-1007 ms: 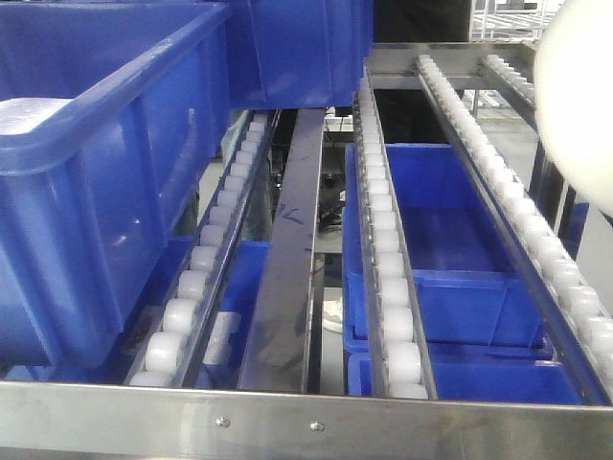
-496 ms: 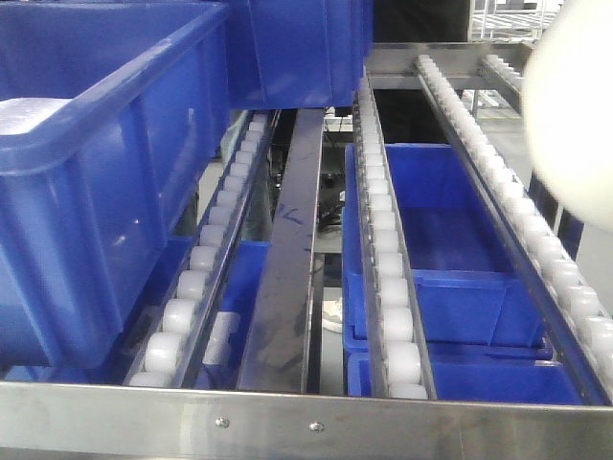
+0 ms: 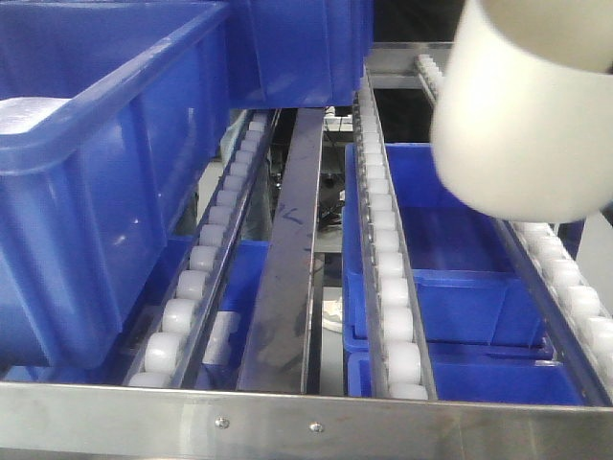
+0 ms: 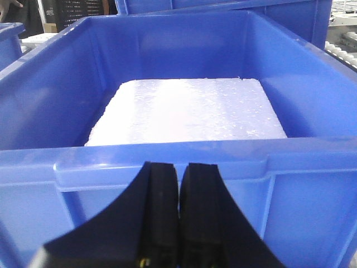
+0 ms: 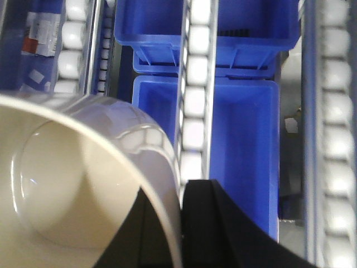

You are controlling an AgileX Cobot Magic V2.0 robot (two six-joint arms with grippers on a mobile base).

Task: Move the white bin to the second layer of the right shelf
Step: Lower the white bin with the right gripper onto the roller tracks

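Observation:
Next, I release the white bin with my right gripper across the two roller rails (image 3: 487, 247) above the lower blue crates.
The white bin (image 3: 522, 115) hangs in the air at the upper right of the front view, above the right shelf's roller rails (image 3: 388, 278). In the right wrist view my right gripper (image 5: 175, 206) is shut on the white bin's (image 5: 72, 190) rim, one finger inside and one outside the wall, and the bin's empty inside shows. The sloped roller level (image 5: 195, 106) lies below it. My left gripper (image 4: 179, 178) is shut and empty, just in front of the near wall of a blue crate (image 4: 178, 162).
A large blue crate (image 3: 86, 163) holding a white foam slab (image 4: 187, 111) sits on the left rails. More blue crates (image 3: 436, 249) lie on the level below the right rails. A steel front bar (image 3: 306, 417) runs along the rack's near edge.
The white bin has moved left and down into the front view, from the far right edge to over the right roller rails. The left side is unchanged.

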